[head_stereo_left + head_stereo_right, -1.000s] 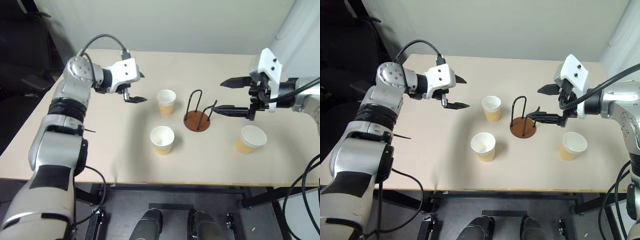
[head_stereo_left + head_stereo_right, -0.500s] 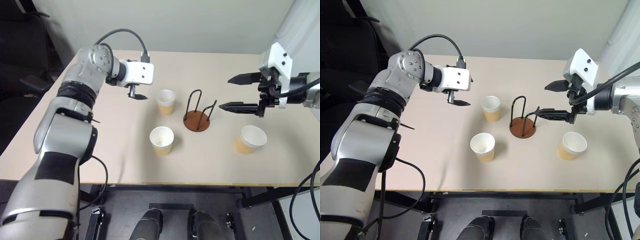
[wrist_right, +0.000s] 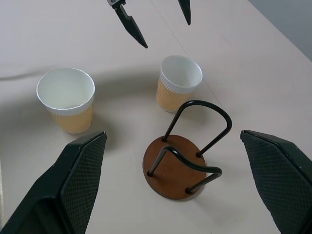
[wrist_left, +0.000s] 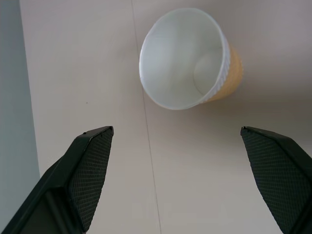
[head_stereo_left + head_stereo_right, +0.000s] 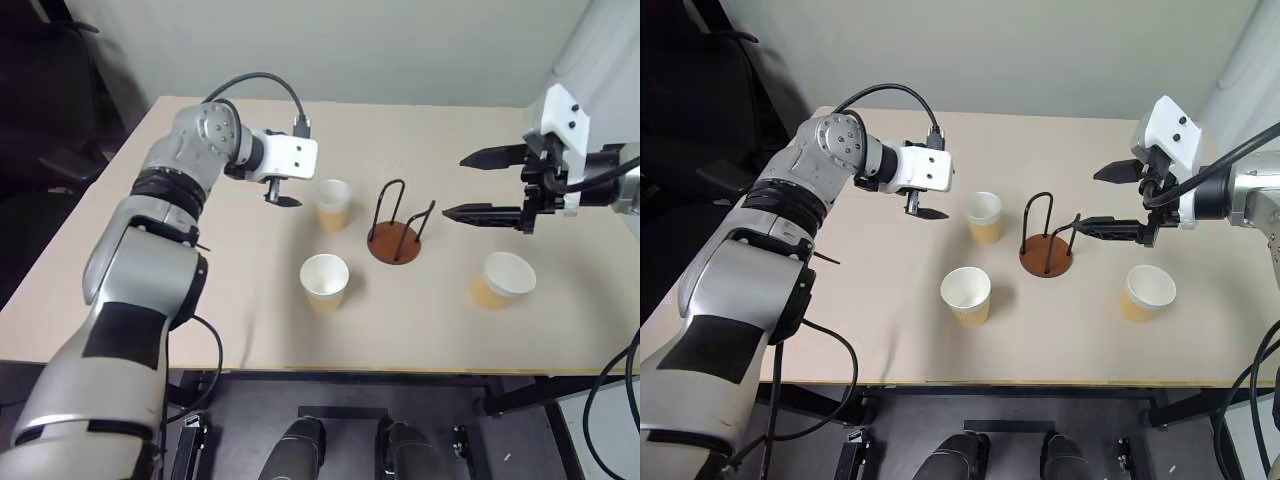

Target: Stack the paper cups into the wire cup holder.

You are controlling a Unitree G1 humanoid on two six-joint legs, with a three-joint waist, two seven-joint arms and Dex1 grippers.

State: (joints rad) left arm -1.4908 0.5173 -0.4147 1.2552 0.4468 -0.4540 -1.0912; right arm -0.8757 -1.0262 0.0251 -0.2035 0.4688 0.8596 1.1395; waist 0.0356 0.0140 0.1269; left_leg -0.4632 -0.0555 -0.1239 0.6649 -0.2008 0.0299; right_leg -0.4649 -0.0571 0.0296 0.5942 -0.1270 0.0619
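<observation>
Next, the left gripper moves to the far cup and grabs the near side of that cup's rim [image 5: 331,211] [image 4: 227,63], one finger inside.
Three paper cups stand upright on the table: a far cup [image 5: 332,203], a near cup [image 5: 324,280] and a right cup [image 5: 500,279]. The wire cup holder [image 5: 394,243], a brown disc with black wire loops, stands between them with nothing in it. My left gripper [image 5: 279,196] hovers open just left of the far cup [image 4: 187,58], which sits ahead of its spread fingers, untouched. My right gripper [image 5: 478,185] hangs open above the table, right of the holder [image 3: 181,163] and above the right cup.
The beige table [image 5: 230,300] has bare surface at the left and along the front edge. A dark chair [image 5: 50,100] stands beyond the table's left side. A wall runs behind the far edge.
My left gripper has moved right, closer to the far cup, and its wrist has rolled. The right gripper has moved a little right, away from the holder. The cups and holder have not moved.
</observation>
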